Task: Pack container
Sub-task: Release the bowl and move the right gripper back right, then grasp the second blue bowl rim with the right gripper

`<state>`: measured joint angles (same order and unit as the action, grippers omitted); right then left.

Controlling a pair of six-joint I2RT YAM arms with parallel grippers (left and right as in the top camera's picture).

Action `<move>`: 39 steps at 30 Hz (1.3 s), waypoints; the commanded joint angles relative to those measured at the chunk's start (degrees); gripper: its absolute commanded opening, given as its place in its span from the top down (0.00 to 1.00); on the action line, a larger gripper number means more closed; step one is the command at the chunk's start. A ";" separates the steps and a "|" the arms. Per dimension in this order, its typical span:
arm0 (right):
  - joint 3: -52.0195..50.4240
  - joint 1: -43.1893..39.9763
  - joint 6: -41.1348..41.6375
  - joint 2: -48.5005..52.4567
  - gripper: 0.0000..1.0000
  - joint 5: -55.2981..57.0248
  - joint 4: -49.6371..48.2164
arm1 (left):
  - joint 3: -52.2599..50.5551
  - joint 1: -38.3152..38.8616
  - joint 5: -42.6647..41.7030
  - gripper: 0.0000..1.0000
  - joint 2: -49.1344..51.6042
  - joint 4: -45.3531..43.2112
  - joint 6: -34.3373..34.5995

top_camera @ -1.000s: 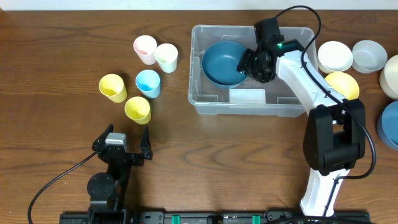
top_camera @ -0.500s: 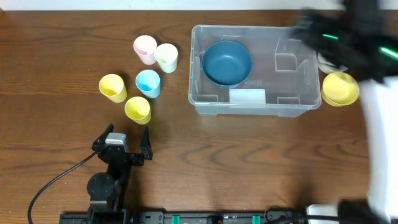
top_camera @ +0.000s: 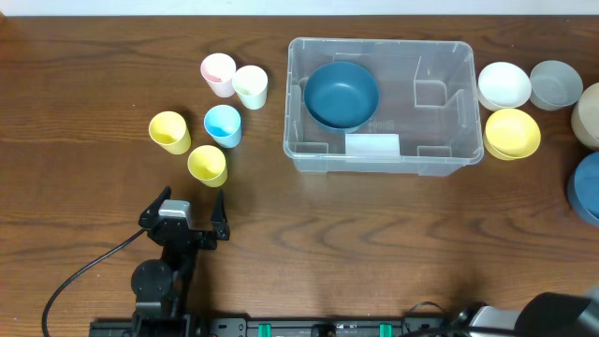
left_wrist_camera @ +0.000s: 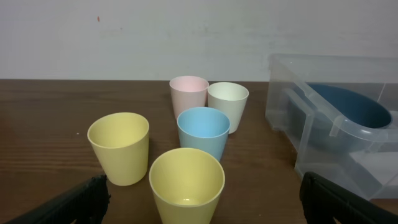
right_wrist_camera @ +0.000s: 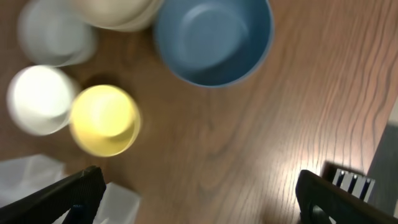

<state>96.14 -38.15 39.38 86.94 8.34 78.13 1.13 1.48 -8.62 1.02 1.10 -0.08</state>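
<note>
My right gripper needs to move next to the blue bowl that sits beside the cream bowl, and there it should close on the blue bowl's near rim [top_camera: 596, 223] [right_wrist_camera: 272, 32].
The clear container [top_camera: 292, 103] stands at the middle back of the table, a white label on its near side. A dark blue bowl [top_camera: 342, 94] lies in its left half; the right half holds nothing. In the left wrist view the container [left_wrist_camera: 292, 124] is at the right with the bowl [left_wrist_camera: 348, 109] inside. My left gripper [top_camera: 192, 198] rests open near the front left, facing the cups, nothing between its fingers [left_wrist_camera: 202, 193]. My right gripper [right_wrist_camera: 200, 186] is open and empty above bare wood, off to the right of the container, out of the overhead view [right_wrist_camera: 28, 174]. Its arm barely shows overhead.
Left of the container stand several cups: pink [top_camera: 218, 73], cream [top_camera: 251, 86], blue [top_camera: 223, 124], two yellow [top_camera: 169, 131] [top_camera: 207, 164]. To its right lie bowls: white [top_camera: 504, 84], grey [top_camera: 555, 82], yellow [top_camera: 512, 133], cream [top_camera: 590, 114], blue [top_camera: 585, 187].
My right gripper opened and let go of the dark blue bowl inside the container. The arm then swung away to the right, out of the overhead view. The left arm has not moved.
</note>
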 commanded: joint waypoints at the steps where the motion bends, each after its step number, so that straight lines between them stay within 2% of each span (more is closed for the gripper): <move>1: -6.16 -4.22 -0.76 1.18 0.01 -3.30 -2.99 | -0.87 -0.39 -1.22 0.02 0.02 2.10 -0.76; 9: -17.22 -9.01 -1.36 2.97 0.01 -5.35 -14.43 | -0.87 -0.39 -1.22 0.02 0.02 2.10 -0.76; 21: -17.46 -11.82 -4.57 10.43 0.01 -5.53 -25.57 | -0.87 -0.39 -1.22 0.02 0.02 2.10 -0.76; 31: -17.46 -12.24 -2.75 22.75 0.01 -5.53 -28.61 | -0.87 -0.39 -1.25 0.02 0.02 2.10 -0.76; 38: -17.46 -13.38 -1.70 23.93 0.01 -5.09 -29.79 | -0.87 -0.39 -1.22 0.02 0.02 2.10 -0.76; 39: -17.46 -13.53 -1.66 23.98 0.05 -4.87 -29.77 | -0.87 -0.39 -1.22 0.02 0.02 2.10 -0.76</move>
<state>78.67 -50.63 36.64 110.96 2.55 48.36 1.13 1.48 -8.62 1.02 1.10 -0.08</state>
